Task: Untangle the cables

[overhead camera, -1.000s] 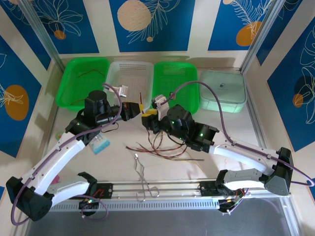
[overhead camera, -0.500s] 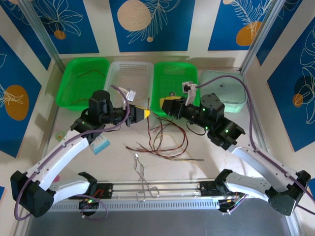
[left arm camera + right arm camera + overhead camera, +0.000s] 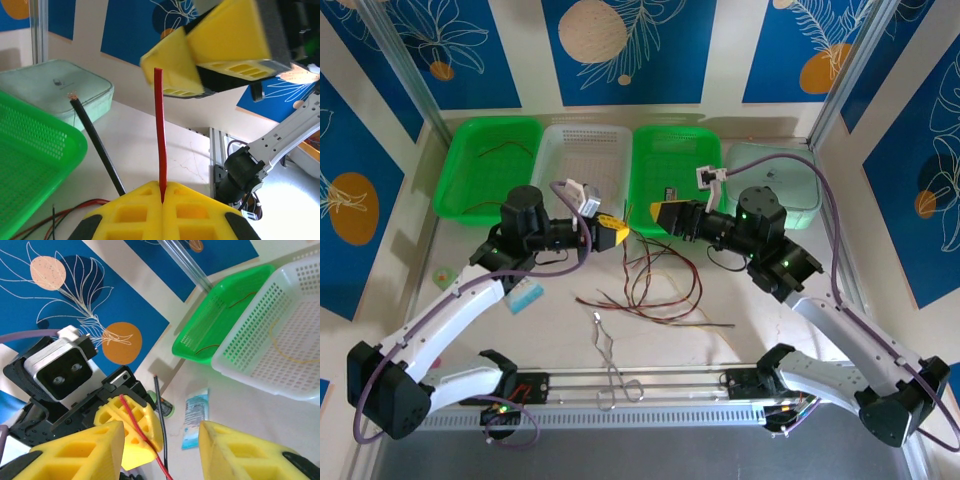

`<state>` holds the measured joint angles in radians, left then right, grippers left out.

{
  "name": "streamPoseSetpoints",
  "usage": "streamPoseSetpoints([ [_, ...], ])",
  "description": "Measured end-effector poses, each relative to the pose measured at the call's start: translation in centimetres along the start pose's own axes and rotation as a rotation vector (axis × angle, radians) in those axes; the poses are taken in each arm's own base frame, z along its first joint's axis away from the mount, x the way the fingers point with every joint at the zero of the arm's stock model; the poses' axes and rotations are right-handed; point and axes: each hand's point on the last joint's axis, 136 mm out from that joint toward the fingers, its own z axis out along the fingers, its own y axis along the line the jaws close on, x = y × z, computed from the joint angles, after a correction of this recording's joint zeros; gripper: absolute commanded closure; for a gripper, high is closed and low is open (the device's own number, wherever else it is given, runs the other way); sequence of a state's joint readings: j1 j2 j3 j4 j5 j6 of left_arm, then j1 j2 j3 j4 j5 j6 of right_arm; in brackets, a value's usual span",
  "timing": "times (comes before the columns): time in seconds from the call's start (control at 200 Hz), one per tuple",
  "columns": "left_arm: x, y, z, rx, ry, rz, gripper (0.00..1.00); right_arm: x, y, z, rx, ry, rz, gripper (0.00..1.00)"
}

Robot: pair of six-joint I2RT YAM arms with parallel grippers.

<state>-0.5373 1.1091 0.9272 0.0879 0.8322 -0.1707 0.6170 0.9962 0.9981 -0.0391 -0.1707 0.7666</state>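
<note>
The black cable goes up beside the red cable in my left gripper, so I should grab the black cable's loose end (image 3: 79, 108) with my right gripper and pull the two apart.
The cables (image 3: 665, 295) lie as a loose bundle of thin red, dark and yellow-orange wires on the table's middle. My left gripper (image 3: 618, 232) is shut on a red cable (image 3: 160, 140), whose free end sticks up from the closed yellow fingertips (image 3: 145, 200). A black cable (image 3: 97, 145) rises beside it, outside the grip. My right gripper (image 3: 658, 214) faces the left one a short way off, open and holding nothing. In the right wrist view its fingers (image 3: 80, 455) stand wide apart, with the left gripper (image 3: 131, 426) and red cable (image 3: 136, 428) between them.
Along the back stand a green basket (image 3: 490, 125), a white basket (image 3: 582, 130), another green basket (image 3: 675, 131) and a pale green box (image 3: 772, 180). Silver forceps (image 3: 610, 365) lie near the front rail. A blue packet (image 3: 525, 295) lies under the left arm.
The right gripper has drawn back to the right, away from the left gripper it was against. The left gripper has shifted slightly right, still holding the red cable.
</note>
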Motion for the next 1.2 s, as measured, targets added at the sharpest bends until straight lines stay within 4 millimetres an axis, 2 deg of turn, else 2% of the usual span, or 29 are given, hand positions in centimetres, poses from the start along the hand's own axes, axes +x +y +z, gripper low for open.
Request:
streamPoseSetpoints([
  [0.19,0.5,-0.3,-0.2,0.006,0.001,0.150,1.00,1.2,-0.8,1.2,-0.038,0.060,0.065,0.57],
  [0.35,0.8,-1.2,-0.8,0.025,-0.005,0.364,1.00,1.4,-0.3,1.5,-0.077,0.074,0.072,0.56],
  [0.525,2.0,-1.5,-1.1,0.038,0.038,0.533,1.00,2.0,-0.5,2.4,-0.094,0.119,0.086,0.51],
  [0.66,3.0,-1.4,-1.1,0.046,0.071,0.587,1.00,2.2,-0.2,3.4,-0.112,0.156,0.094,0.47],
  [0.92,3.5,-1.4,-1.2,0.053,0.089,0.612,1.00,2.9,1.9,4.5,-0.172,0.211,0.079,0.44],
  [1.076,3.5,-1.4,-1.2,0.053,0.089,0.612,1.00,3.8,1.8,5.6,-0.172,0.245,0.079,0.47],
  [1.156,3.5,-1.4,-1.2,0.053,0.089,0.612,1.00,4.4,1.5,6.3,-0.165,0.267,0.082,0.52],
  [1.201,3.5,-1.4,-1.2,0.053,0.089,0.612,1.00,4.6,1.2,6.6,-0.158,0.274,0.081,0.58],
])
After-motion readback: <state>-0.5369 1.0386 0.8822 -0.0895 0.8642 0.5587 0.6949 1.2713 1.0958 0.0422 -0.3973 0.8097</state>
